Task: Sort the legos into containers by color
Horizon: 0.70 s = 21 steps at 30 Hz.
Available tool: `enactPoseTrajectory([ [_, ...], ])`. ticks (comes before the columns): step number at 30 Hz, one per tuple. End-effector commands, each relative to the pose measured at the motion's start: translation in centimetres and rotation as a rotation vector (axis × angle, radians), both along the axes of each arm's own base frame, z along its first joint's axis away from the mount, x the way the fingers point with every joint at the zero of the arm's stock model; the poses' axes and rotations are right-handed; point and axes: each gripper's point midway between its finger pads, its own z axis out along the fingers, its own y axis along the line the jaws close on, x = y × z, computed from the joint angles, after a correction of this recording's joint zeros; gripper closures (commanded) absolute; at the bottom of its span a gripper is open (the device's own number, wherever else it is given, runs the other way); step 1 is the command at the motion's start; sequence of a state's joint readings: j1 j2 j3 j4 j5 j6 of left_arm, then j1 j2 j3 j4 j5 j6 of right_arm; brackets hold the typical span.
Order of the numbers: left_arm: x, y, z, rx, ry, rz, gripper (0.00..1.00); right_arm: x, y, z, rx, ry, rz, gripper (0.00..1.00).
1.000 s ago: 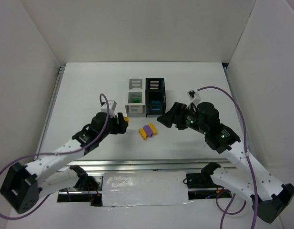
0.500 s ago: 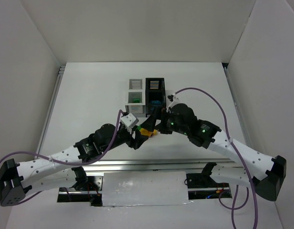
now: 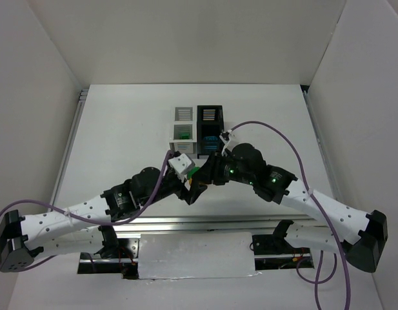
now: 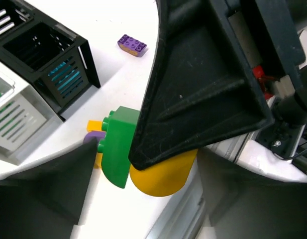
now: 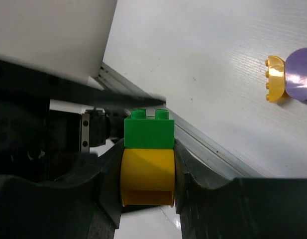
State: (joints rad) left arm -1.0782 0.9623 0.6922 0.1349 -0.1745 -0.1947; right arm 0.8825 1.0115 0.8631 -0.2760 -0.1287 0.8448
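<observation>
Both the green and yellow bricks are between my left gripper's fingers. My left gripper needs to turn to grip just the green brick from its studded end [image 4: 105,132].
A stack of two legos, a green brick [image 5: 149,133] on a yellow rounded brick [image 5: 148,177], sits between the pads of my right gripper [image 5: 149,164], which is shut on the yellow one. In the left wrist view the same green [image 4: 118,147] and yellow [image 4: 163,177] legos lie inside my left gripper [image 4: 148,199], whose fingers stand wide apart and clear of them. Both grippers meet above the table's middle [image 3: 195,177], in front of the containers [image 3: 197,132]. A purple [image 5: 300,74] lego between two yellow ones lies on the table.
A loose purple brick [image 4: 132,45] lies on the table beyond the black bin [image 4: 49,59]. That bin holds cyan pieces and the white bin [image 3: 184,132] holds green ones. The table's metal front rail [image 3: 199,223] runs just below both grippers.
Both arms swung in to the table's middle. My right gripper shut on the yellow-and-green stack that the left one carried, and my left gripper opened off it.
</observation>
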Motion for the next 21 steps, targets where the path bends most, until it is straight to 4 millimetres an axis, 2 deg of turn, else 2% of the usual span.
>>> enactPoseTrajectory([
  [1, 0.4, -0.3, 4.9, -0.104, -0.024, 0.037, 0.02, -0.7, 0.5, 3.2, 0.078, -0.143, 0.089, 1.00],
  [5, -1.3, 0.7, 6.7, -0.132, 0.074, 0.023, 0.00, 0.0, -0.9, 4.8, 0.071, -0.331, 0.122, 1.00],
  [8, -3.0, 2.1, 8.4, -0.172, 0.187, 0.021, 0.00, -2.5, -1.1, 6.7, 0.121, -0.501, 0.302, 1.00],
  [9, -3.9, 2.2, 9.8, -0.210, 0.211, -0.013, 0.01, -4.2, -1.1, 7.6, 0.169, -0.551, 0.398, 1.00],
  [11, -6.6, 1.7, 10.9, -0.232, 0.265, -0.148, 0.01, -6.7, -1.7, 9.0, 0.217, -0.674, 0.520, 1.00],
  [13, -8.2, 1.3, 11.7, -0.261, 0.284, -0.233, 0.02, -9.7, -2.3, 10.5, 0.297, -0.766, 0.653, 1.00],
  [14, -9.6, 1.0, 11.8, -0.269, 0.299, -0.315, 0.03, -10.4, -2.6, 11.4, 0.330, -0.808, 0.681, 1.00],
  [16, -10.9, 0.3, 13.1, -0.315, 0.289, -0.411, 0.08, -11.3, -2.8, 12.3, 0.357, -0.822, 0.715, 1.00],
  [17, -12.0, 0.0, 12.9, -0.313, 0.304, -0.480, 0.10, -11.2, -2.8, 12.7, 0.352, -0.822, 0.706, 1.00],
  [21, -13.1, -0.9, 13.0, -0.326, 0.316, -0.571, 0.15, -11.6, -2.6, 12.9, 0.363, -0.793, 0.741, 1.00],
])
